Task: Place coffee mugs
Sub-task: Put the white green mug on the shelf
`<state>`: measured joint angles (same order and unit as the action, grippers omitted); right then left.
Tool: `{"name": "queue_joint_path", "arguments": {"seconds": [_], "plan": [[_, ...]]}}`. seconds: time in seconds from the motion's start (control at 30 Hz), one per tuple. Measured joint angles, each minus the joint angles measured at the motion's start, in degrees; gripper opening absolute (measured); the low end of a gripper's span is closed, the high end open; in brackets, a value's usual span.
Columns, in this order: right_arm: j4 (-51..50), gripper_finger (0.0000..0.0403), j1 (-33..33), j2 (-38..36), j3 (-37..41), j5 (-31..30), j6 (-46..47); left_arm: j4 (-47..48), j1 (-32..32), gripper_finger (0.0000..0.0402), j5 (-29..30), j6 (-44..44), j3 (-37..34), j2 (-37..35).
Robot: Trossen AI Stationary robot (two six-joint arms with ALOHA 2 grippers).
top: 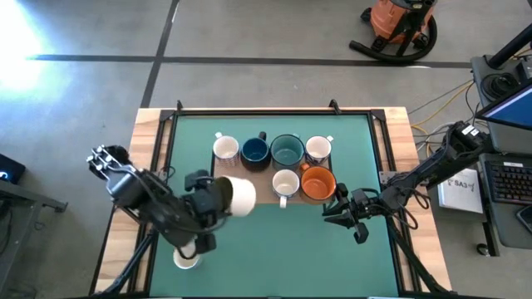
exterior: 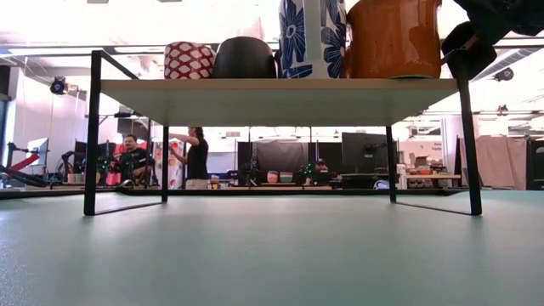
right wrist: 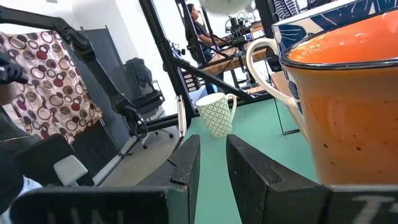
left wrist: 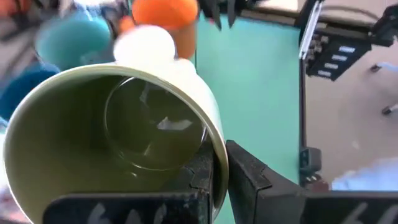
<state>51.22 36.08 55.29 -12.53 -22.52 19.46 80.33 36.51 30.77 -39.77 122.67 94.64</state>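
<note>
The robot's left gripper needs to set the cream mug down on the bare green mat (top: 244, 250) next to the green-patterned white mug.
Six mugs stand on a low rack (top: 264, 196): white (top: 225, 148), navy (top: 254, 150), teal (top: 287, 150) and patterned white (top: 318, 148) in the far row, white (top: 285, 183) and orange (top: 317, 183) in the near row. My left gripper (top: 218, 198) is shut on a cream mug (top: 240, 197) at the rack's near left corner. My right gripper (top: 335, 209) is open and holds nothing, just near-right of the orange mug (right wrist: 348, 106). A green-patterned white mug (right wrist: 217, 114) stands on the table by the left arm (top: 187, 259). My left gripper (left wrist: 221, 167) holds the cream mug by its rim (left wrist: 214, 146), one finger inside the mouth and one outside the wall. The fingers come in at a slant from the table's left. The mug is held on its side in the air, mouth toward the wrist, clear of the rack.
The rack is a board on thin black legs (exterior: 92, 136) with open room beneath it. The green mat (top: 274, 249) is bare near the rack. Beyond the table are an orange vacuum (top: 399, 21), a desk with a keyboard (top: 507, 178), and people far off (exterior: 197, 157).
</note>
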Motion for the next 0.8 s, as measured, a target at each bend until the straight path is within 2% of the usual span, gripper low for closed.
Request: {"name": "queue_joint_path", "arguments": {"seconds": [0.17, 0.3, 0.37, 0.53, 0.67, 0.8], "plan": [[-0.01, 0.0068, 0.00, 0.00, 0.00, -0.01, 0.00, 4.72, -0.15, 0.0009, -6.02, -7.97, 6.13, 5.36], [0.00, 0.0068, 0.00, 0.00, 0.00, -0.02, 0.02, 6.71, -0.17, 0.0009, -8.67, -15.08, 9.31, 8.64], [0.00, 0.0068, 0.00, 0.00, 0.00, 0.24, -0.03, 6.72, -0.20, 0.0009, -9.81, -17.06, 9.56, 10.21], [-0.02, 0.0068, 0.04, 0.00, 0.00, 6.08, -0.13, 7.66, -0.90, 0.0009, -10.74, -23.21, 9.42, 13.30], [-0.04, 0.0068, 0.04, -0.01, 0.00, 6.25, -0.09, 7.59, -1.65, 0.0009, -11.10, -25.43, 9.38, 15.73], [-0.04, 0.0068, 0.02, 0.00, 0.00, 6.32, -0.02, 7.46, -2.69, 0.0010, -14.40, -26.80, 9.31, 18.91]]}}
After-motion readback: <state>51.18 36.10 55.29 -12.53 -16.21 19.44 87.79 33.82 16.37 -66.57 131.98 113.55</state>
